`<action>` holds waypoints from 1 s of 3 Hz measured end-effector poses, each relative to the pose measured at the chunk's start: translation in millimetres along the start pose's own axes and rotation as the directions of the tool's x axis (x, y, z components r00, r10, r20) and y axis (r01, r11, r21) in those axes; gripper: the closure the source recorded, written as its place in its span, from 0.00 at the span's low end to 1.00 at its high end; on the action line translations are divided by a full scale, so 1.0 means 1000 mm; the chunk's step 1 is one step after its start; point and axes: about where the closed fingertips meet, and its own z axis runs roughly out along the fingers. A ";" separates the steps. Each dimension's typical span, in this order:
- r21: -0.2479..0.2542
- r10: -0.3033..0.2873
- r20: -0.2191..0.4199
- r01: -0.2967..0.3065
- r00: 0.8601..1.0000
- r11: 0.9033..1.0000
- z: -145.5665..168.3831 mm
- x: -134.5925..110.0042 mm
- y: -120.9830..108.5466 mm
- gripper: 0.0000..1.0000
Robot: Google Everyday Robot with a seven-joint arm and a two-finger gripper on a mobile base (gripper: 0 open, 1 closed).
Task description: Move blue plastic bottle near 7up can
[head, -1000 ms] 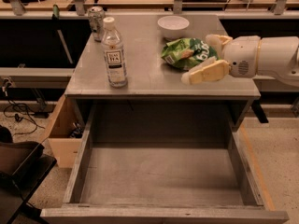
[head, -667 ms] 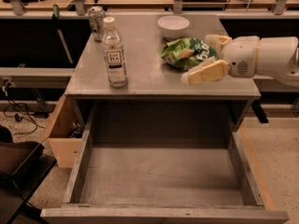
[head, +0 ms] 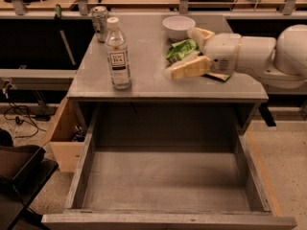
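Note:
My gripper needs to go to the plastic bottle next. It should then close around the top of its white label (head: 118, 51), below the white cap.
The plastic bottle (head: 118, 54), clear with a white cap and white label, stands upright on the left part of the grey table top (head: 148, 75), near its front edge. The 7up can (head: 100, 23) stands upright at the table's back left corner, a short way behind the bottle. My gripper (head: 186, 51) reaches in from the right over the middle of the table. Its pale yellow fingers (head: 189, 67) are spread open, with nothing held. It hovers over a green snack bag, well to the right of the bottle.
A white bowl (head: 178, 27) sits at the back centre of the table. A green snack bag (head: 180, 50) lies under the gripper. A large empty drawer (head: 168, 181) stands pulled out below the table's front edge. A wooden box (head: 62, 138) is on the floor at left.
My gripper and arm have moved left across the table, toward the bottle. The bottle, can, bowl and bag have not moved.

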 end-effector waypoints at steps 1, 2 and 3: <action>-0.061 -0.030 0.035 0.032 0.999 0.998 0.043 -0.015 -0.002 0.00; -0.110 -0.038 0.053 0.043 0.998 0.993 0.078 -0.025 -0.003 0.00; -0.173 -0.017 0.074 0.029 0.997 0.985 0.107 -0.023 0.010 0.00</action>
